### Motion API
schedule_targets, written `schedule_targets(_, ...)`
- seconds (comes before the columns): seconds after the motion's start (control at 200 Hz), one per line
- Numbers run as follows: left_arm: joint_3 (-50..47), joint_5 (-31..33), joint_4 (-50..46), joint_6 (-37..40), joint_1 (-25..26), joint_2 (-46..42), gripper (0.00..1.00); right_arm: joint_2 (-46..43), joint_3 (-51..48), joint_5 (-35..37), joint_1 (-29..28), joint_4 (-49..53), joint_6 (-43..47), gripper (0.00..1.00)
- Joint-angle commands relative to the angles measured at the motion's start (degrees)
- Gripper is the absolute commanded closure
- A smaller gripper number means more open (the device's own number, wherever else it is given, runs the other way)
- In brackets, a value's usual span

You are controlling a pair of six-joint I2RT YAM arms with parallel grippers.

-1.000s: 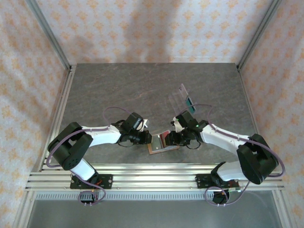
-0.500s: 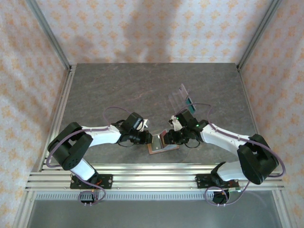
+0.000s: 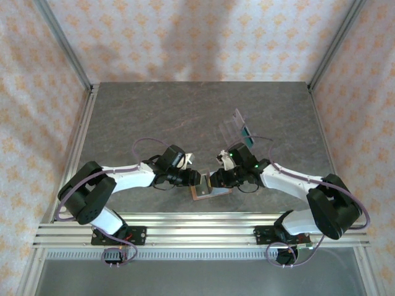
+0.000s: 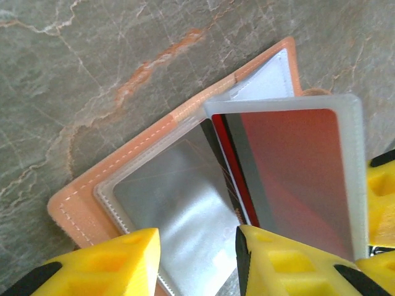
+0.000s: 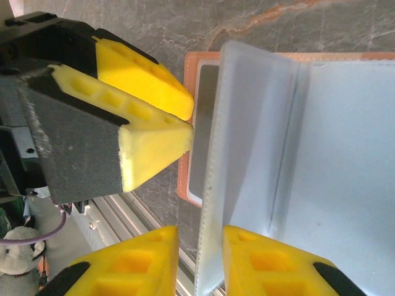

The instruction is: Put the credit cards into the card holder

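Note:
Next, my left gripper takes the raised sleeve's free edge (image 4: 356, 166) and lays it down flat, as the raised sleeve is standing up off the flat sleeve.
The card holder (image 3: 200, 193) lies open near the table's front edge, its tan-edged inside (image 4: 80, 209) facing up with clear plastic sleeves. One sleeve (image 4: 296, 172) stands raised, and a dark card with a red stripe (image 4: 229, 161) shows at its fold. My left gripper (image 4: 197, 240) is open over the flat sleeve, its right finger against the raised one. My right gripper (image 5: 200, 237) straddles the raised sleeve's edge (image 5: 213, 203), with a gap left at one finger. The left gripper's fingertips (image 5: 148, 145) sit over the holder, inside its rim (image 5: 183, 185). From above, the left gripper (image 3: 199, 179) and right gripper (image 3: 213, 181) meet over the holder.
A clear plastic stand (image 3: 236, 125) holding a small teal card (image 3: 247, 134) stands behind the right arm. The aluminium rail (image 3: 197, 231) runs just in front of the holder. Patterned walls close in the table's sides and back.
My left gripper's jaws have opened wider while my right gripper's jaws have narrowed around the sleeve. Both grippers have shifted slightly toward each other over the holder.

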State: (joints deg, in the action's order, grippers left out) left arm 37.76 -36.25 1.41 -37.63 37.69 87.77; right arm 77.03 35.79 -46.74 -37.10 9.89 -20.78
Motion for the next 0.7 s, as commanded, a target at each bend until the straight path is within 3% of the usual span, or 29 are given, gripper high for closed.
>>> schedule_targets(0.0,-0.8,-1.2,1.9,-1.5,-0.6,-2.1,0.61,0.3,-0.7,-1.3,-0.4,-3.3,-0.7,0.76)
schedule_targets(0.41,-1.3,1.3,5.4,-4.0,-0.7,-4.3,0.54,4.3,-2.9,-3.0,-1.4,-9.8,-2.5,0.81)
schedule_targets(0.696,-0.9,-0.4,8.1,-5.1,-0.7,-1.0,0.55,5.1,-3.3,-2.6,-1.6,-9.9,-2.3,0.7)
